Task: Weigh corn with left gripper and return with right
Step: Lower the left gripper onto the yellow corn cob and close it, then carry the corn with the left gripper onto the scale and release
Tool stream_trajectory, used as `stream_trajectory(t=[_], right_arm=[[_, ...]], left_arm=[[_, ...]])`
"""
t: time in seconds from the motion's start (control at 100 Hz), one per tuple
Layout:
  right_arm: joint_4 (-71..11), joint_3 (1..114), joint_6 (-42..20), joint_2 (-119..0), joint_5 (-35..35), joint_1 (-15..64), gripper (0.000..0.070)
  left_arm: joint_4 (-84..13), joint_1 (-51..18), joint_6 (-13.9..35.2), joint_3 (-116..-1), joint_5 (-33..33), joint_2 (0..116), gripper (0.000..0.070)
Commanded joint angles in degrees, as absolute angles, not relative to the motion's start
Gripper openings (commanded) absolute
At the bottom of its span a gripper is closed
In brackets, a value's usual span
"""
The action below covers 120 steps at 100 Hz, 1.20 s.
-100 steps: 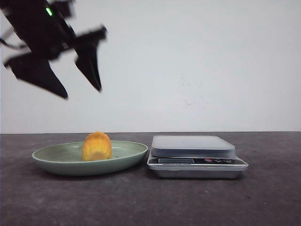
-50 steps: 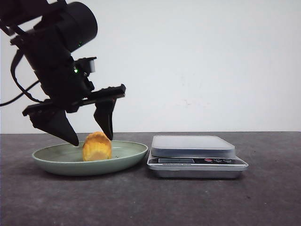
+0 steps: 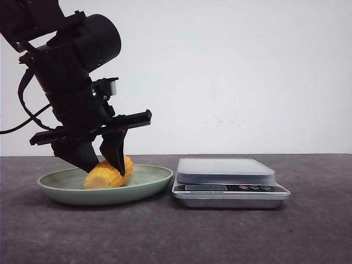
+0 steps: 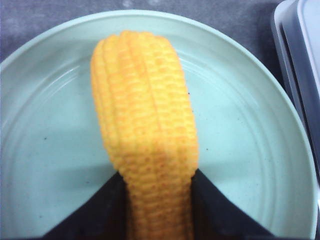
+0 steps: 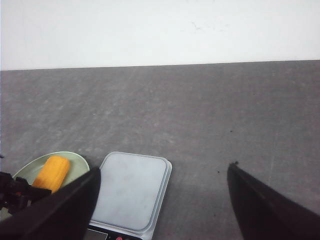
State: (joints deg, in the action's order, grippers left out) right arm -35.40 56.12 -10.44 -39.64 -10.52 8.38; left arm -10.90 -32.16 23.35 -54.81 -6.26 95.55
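My left gripper has the corn, still in the pale green plate. It will let go of it around the middle of the silver kitchen scale's flat grey platform (image 3: 219, 165).
The corn (image 3: 99, 177), a yellow-orange cob piece, lies in the pale green plate (image 3: 148, 179) at the left. My left gripper (image 3: 105, 169) is down on it, one black finger on each side, shut on the cob. In the left wrist view the corn (image 4: 145, 125) runs lengthwise between the fingers (image 4: 215, 210), which press on both its sides above the plate (image 4: 240, 150). My right gripper (image 5: 164, 169) is open and empty, high above the scale (image 5: 132, 187). It sees the corn (image 5: 51, 172) from afar and is out of the front view.
A silver kitchen scale (image 3: 225, 170) with a flat grey platform stands just right of the plate, its edge showing in the left wrist view (image 4: 300, 60). The dark grey tabletop (image 3: 308, 231) stretches to a white wall behind.
My left arm came down from high on the left onto the plate. Its fingers closed around the corn, which turned from end-on to slightly aslant.
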Motion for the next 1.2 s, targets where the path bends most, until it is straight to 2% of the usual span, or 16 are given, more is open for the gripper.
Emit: stream_trajectory(t=[0.0,0.29,0.44,0.53,0.82,1.19], right_arm=[[-35.0,57.1,-9.8,-40.0,-10.5,8.6,0.0508],[-34.9,57.1,-9.8,-40.0,-10.5,8.6,0.0508],[-34.9,57.1,-9.9,-40.0,-10.5,8.6,0.0508],[-34.9,57.1,-9.9,-40.0,-10.5,8.6,0.0508],[-35.3,57.1,-10.0,-39.9,-10.5,8.6,0.0508],[-37.8,57.1,-9.8,-39.9,-10.5,8.6,0.0509]], left_arm=[[-11.0,-32.7,23.2,-55.9,-6.4,95.6,0.0004],[-17.1,-33.4,20.9,-60.1,-6.4,87.7,0.0004],[-23.3,-36.9,19.5,-67.7,-6.4,86.1,0.0007],[-24.0,-39.8,19.6,-72.4,-6.6,86.7,0.0007],[-20.8,-46.9,22.8,-82.7,-8.1,95.6,0.0007],[-17.5,-48.8,26.8,-85.7,-8.2,108.3,0.0007]])
